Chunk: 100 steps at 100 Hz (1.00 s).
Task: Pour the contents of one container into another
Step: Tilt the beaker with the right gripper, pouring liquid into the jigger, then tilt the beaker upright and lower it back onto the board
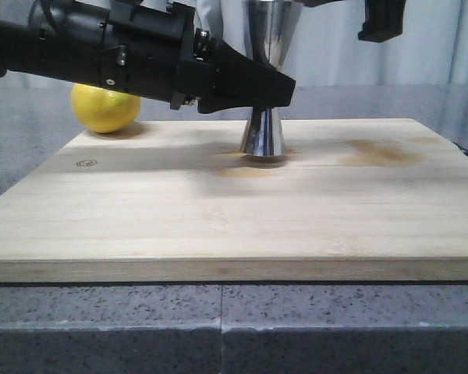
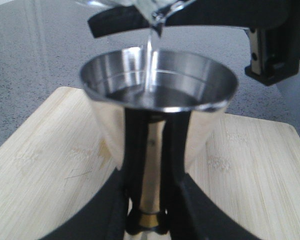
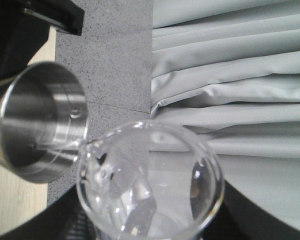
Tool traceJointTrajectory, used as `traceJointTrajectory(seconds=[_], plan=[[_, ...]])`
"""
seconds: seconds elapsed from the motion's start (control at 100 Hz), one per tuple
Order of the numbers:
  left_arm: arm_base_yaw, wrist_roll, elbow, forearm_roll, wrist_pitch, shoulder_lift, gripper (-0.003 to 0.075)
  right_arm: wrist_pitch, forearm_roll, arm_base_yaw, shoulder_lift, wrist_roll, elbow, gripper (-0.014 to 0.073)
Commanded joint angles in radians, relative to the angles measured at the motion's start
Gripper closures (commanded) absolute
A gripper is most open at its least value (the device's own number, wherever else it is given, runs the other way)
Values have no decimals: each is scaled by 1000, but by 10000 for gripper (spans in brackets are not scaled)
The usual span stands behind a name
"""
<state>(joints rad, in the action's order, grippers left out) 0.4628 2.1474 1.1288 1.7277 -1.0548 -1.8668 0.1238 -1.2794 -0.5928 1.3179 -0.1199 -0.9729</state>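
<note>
Next, I set the clear glass beaker on the large damp stain on the wooden board (image 1: 396, 146) with my right gripper.
The steel jigger (image 1: 264, 134) stands upright on the wooden board (image 1: 218, 222), gold band at its waist. My left gripper (image 1: 283, 87) is shut on that waist, fingers on both sides of it in the left wrist view (image 2: 150, 216). The clear glass beaker (image 3: 150, 186) is tilted over the jigger's open cup (image 2: 160, 85), held by my right gripper (image 3: 150, 227), whose dark fingers flank it. A thin stream of clear liquid (image 2: 150, 55) falls from the beaker's lip (image 2: 157, 20) into the cup. In the front view only part of the right gripper (image 1: 382, 23) shows, and the beaker is out of frame.
A yellow lemon (image 1: 105, 107) lies on the board's far left corner. Damp brownish stains (image 1: 382, 152) mark the board to the right of the jigger. A grey curtain (image 3: 230, 75) hangs behind.
</note>
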Motion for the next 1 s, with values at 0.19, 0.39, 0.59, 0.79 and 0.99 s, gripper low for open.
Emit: traceJointTrajectory(seconds=[0.19,0.39,0.59,0.79,0.99], plan=[[9,-8,29,74,-72,45,618,-21,-23,-3,-25,-2,-35,273],[9,-8,29,74,-72,45,618,-13,23,-3,-25,95,-35,273],[9,-8,29,74,-72,45,618,19,28,0,-25,252,-35,273],[9,-8,29,74,-74,45,618,8,30,48,-25,498,-35,273],[9,-8,29,74,-74,45,618,-67,41,170,-30,742,-26,273]])
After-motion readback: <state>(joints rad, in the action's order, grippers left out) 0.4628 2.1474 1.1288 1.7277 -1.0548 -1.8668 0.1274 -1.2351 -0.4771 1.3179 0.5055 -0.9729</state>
